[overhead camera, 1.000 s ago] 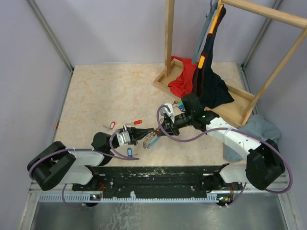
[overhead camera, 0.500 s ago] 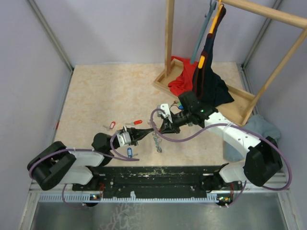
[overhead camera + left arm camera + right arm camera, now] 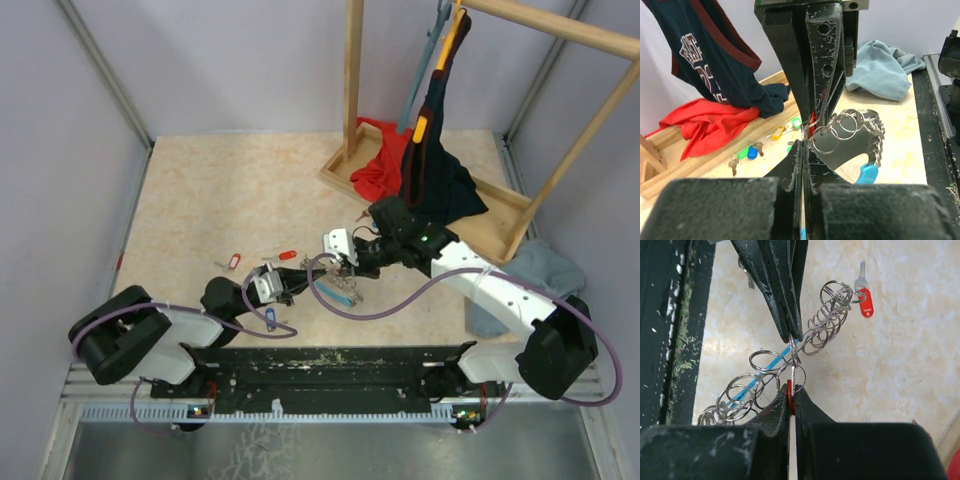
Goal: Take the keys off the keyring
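My left gripper is pinching a thin ring edge next to the red-tagged key in my right gripper, so next my left gripper opens and takes hold of the red tag point(image 3: 790, 396).
The keyring point(image 3: 338, 291), a chain of steel rings with a light-blue sleeve point(image 3: 867, 174), hangs between my two grippers just above the table. My left gripper point(image 3: 300, 280) is shut on one ring of it; in the left wrist view its jaws point(image 3: 805, 142) pinch the ring edge. My right gripper point(image 3: 345, 265) is shut on a red-tagged key point(image 3: 789, 390) that hangs from a ring right under the left fingertips point(image 3: 792, 335). Another red-tagged key point(image 3: 865, 302) lies loose on the table near the far end of the keyring point(image 3: 827, 322).
Loose keys lie on the table: two red-tagged ones point(image 3: 235, 261) point(image 3: 287, 255), a blue one point(image 3: 270, 318), and yellow point(image 3: 777, 132), green point(image 3: 743, 152) and blue point(image 3: 754, 152) ones by the wooden rack base point(image 3: 480, 235). Red cloth point(image 3: 385, 165), a navy shirt point(image 3: 440, 180) and a light-blue towel point(image 3: 545, 265) are at the right.
The keyring has swung and turned, still hanging below the grippers. The right wrist has turned with its gripper almost in place; the left arm has shifted slightly right.
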